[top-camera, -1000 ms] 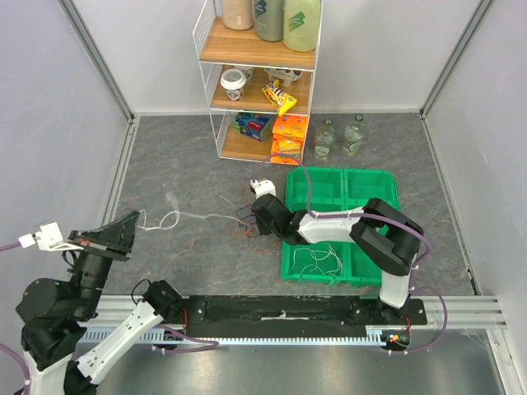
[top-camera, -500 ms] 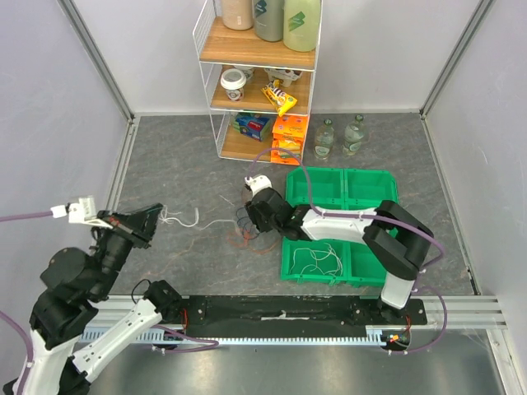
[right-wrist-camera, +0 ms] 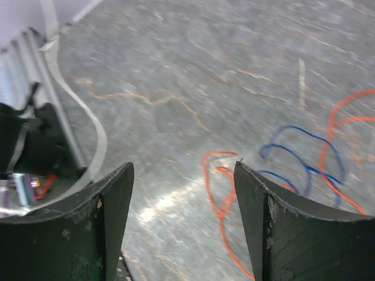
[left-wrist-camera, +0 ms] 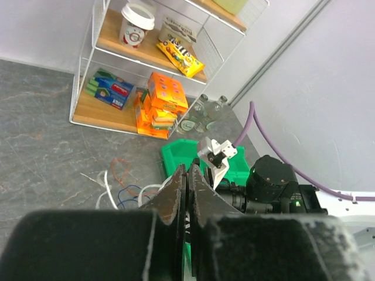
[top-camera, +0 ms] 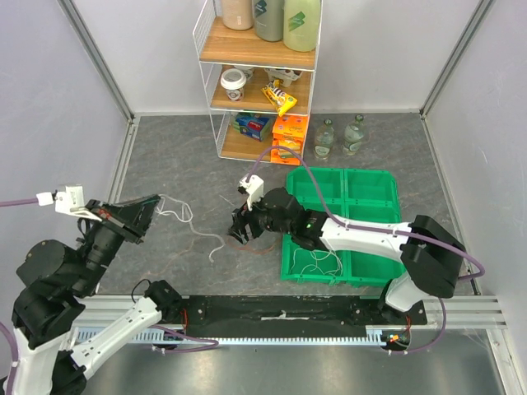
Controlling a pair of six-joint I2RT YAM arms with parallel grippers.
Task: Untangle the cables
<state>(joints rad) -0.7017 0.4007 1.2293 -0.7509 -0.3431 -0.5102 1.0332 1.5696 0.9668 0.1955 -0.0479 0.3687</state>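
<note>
The robot's left gripper should release the white cable on the gray table (top-camera: 227,262) between the orange cable and the black front rail.
A white cable (top-camera: 183,216) runs from my left gripper (top-camera: 152,203) in slack loops across the table to a free end near the front. That gripper (left-wrist-camera: 187,167) is shut, and the white cable (left-wrist-camera: 106,188) passes behind its fingers. A small tangle of red and blue cables (top-camera: 254,240) lies just left of the green bin. My right gripper (top-camera: 240,230) hovers low over the tangle. Its jaws (right-wrist-camera: 183,165) are open, with an orange cable (right-wrist-camera: 220,193) on the table between them. A blue cable (right-wrist-camera: 304,146) lies to their right.
The green bin (top-camera: 342,185) has several compartments, and another white cable (top-camera: 317,262) lies in its front left one. A wire shelf (top-camera: 255,82) with boxes and cups stands at the back. Two bottles (top-camera: 342,136) stand beside it.
My right gripper has opened and risen above the tangle. The left arm has swung back and up, and the white cable now lies slack, clear of the red and blue ones.
</note>
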